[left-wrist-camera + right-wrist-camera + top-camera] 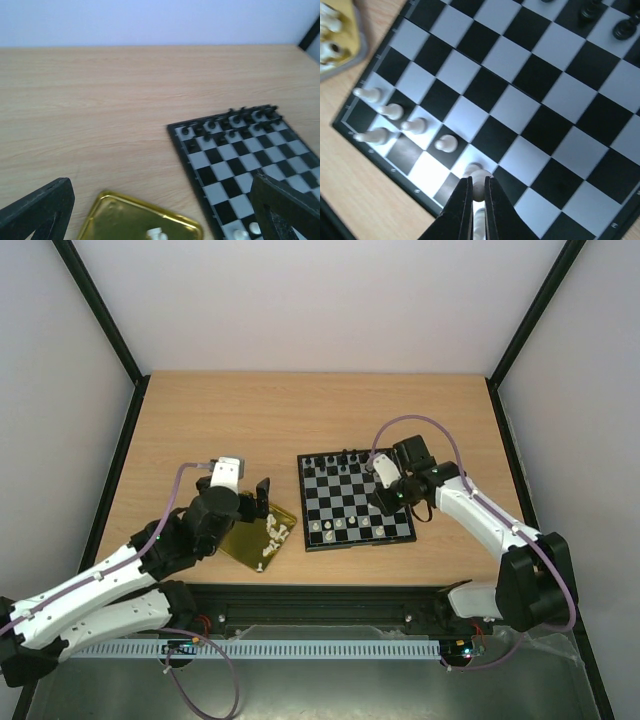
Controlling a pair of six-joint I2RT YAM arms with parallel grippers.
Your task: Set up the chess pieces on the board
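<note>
The robot's left gripper will next close on the top of the white chess piece (274, 534) in the middle of the group in the gold tray.
The board (355, 502) lies right of centre, with black chessmen (345, 457) along its far rows and a few white chess pieces (335, 528) on its near rows. My right gripper (478, 189) is shut on a white pawn (481, 181) over the board's near edge, right of a line of white pawns (414, 125). I cannot tell whether the pawn touches the square. My left gripper (162, 215) hangs open and empty above the gold tray (120, 215), where loose white chess pieces (275, 532) lie.
The gold tray (245, 538) sits left of the board (240, 155), near the table's front edge. In the left wrist view, bare wood stretches behind both to the back wall. Black frame posts stand at the table's far corners.
</note>
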